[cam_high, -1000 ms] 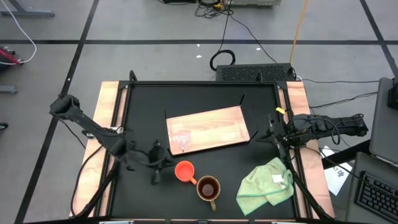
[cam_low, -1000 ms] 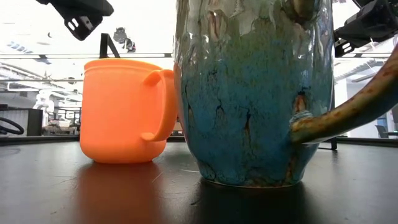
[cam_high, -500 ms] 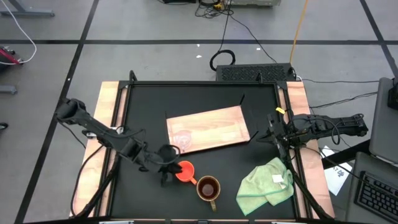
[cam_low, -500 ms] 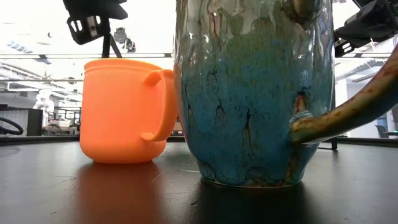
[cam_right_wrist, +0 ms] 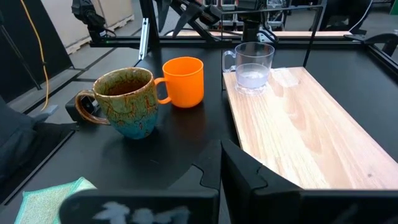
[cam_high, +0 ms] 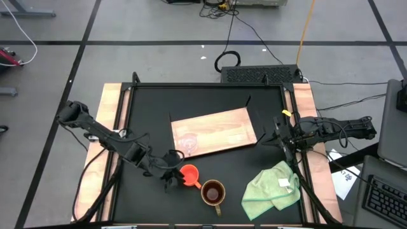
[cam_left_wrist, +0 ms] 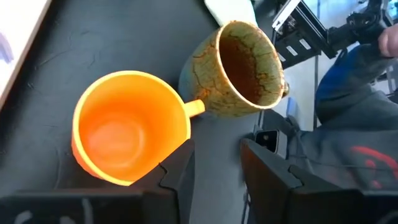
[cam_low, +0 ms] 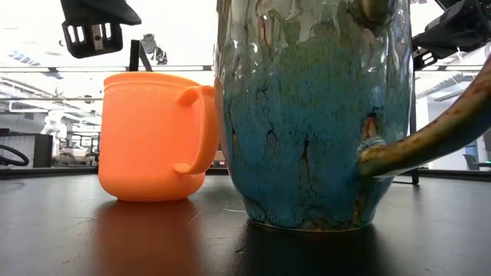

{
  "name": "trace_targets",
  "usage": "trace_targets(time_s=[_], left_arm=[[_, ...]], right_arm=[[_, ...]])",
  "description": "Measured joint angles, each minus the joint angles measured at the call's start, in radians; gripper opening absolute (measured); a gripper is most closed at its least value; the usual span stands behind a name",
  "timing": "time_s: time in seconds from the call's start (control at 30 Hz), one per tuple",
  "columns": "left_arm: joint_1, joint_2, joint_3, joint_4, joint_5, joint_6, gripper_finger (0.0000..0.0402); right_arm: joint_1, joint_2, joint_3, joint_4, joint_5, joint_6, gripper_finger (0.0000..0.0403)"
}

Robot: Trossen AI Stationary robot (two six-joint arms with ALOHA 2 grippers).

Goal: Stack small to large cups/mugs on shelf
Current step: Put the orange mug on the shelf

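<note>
I should close my left gripper on the orange cup's near-side rim point(cam_high: 185, 182) point(cam_left_wrist: 170, 160), next to the cup's handle and facing away from the wooden shelf board.
The orange cup point(cam_high: 189, 174) stands upright on the black table, its handle point(cam_left_wrist: 194, 107) against the brown mug point(cam_high: 212, 192) beside it. The clear glass cup point(cam_high: 186, 144) stands on the wooden shelf board point(cam_high: 216, 132), near the board's left end. My left gripper point(cam_high: 173, 179) hovers open just left of the orange cup. In the low view my left gripper point(cam_low: 92, 34) sits above the cup's rim. One of its fingers point(cam_left_wrist: 177, 171) stands close beside the cup's wall point(cam_left_wrist: 127, 177), apart from it. My right gripper point(cam_high: 270, 138) waits shut at the board's right end.
A light green cloth point(cam_high: 272, 187) lies crumpled at the near right of the table. The mug's handle point(cam_high: 217, 207) points toward the near edge. Bare black tabletop point(cam_high: 146, 114) lies left of and behind the board.
My left gripper has moved toward the table's right and near edge, up to the orange cup, and has opened on the way. The cups and the mug have stayed where they were.
</note>
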Motion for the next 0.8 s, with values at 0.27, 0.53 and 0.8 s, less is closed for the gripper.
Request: trace_targets(time_s=[0.27, 0.53, 0.8], left_arm=[[-0.029, 0.0, 0.0, -0.012, -0.057, 0.049, 0.0131], [-0.05, 0.01, 0.0, -0.092, -0.066, -0.091, 0.0131], [-0.023, 0.083, 0.011, -0.132, 0.004, -0.234, 0.0131]], right_arm=[[0.0, 0.0, 0.0, 0.0, 0.0, 0.0, 0.0], [0.0, 0.0, 0.0, 0.0, 0.0, 0.003, 0.0], [0.0, 0.0, 0.0, 0.0, 0.0, 0.0, 0.0]])
